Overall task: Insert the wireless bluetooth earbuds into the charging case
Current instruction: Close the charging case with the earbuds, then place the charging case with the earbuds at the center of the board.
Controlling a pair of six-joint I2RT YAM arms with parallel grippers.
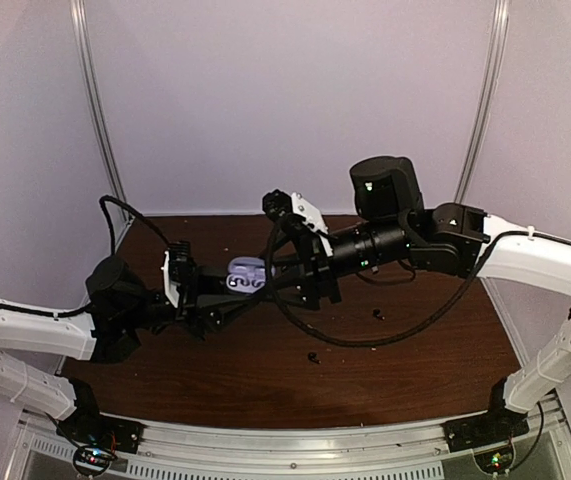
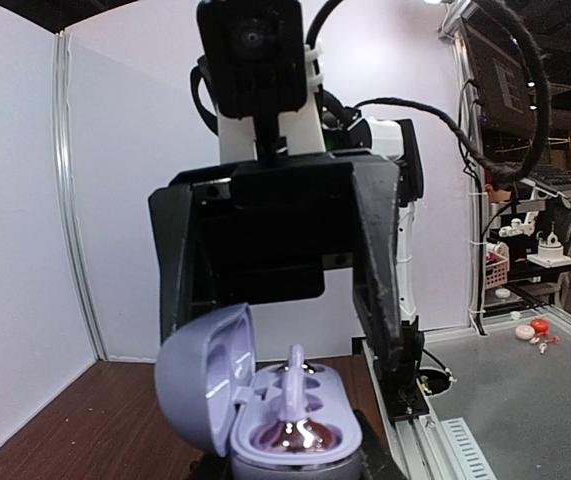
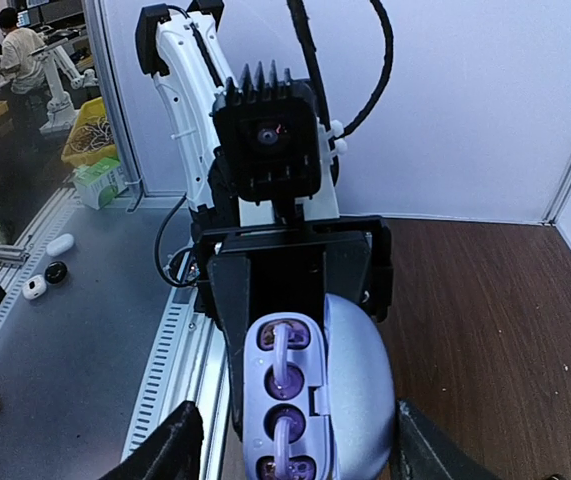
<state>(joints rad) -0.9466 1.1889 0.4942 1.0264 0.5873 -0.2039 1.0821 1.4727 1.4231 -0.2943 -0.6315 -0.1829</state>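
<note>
My left gripper is going to release the lavender charging case on the brown table's far half (image 1: 222,284), on my left gripper's side.
My left gripper (image 1: 227,290) is shut on the body of a lavender charging case (image 1: 245,274), holding it above the brown table with its lid (image 2: 200,375) swung open. Two shiny lavender earbuds (image 3: 287,355) (image 3: 283,445) sit in the case's wells, and a pale stem (image 2: 295,385) stands up in the left wrist view. My right gripper (image 3: 300,455) faces the case's open top, open, with a fingertip (image 3: 170,450) on either side of the case and nothing held. Two black earbuds (image 1: 378,315) (image 1: 313,357) lie on the table to the right.
A black cable loop (image 1: 365,338) from the right arm hangs in the air above the table. White walls close in the back and sides. An aluminium rail (image 1: 295,440) runs along the near edge.
</note>
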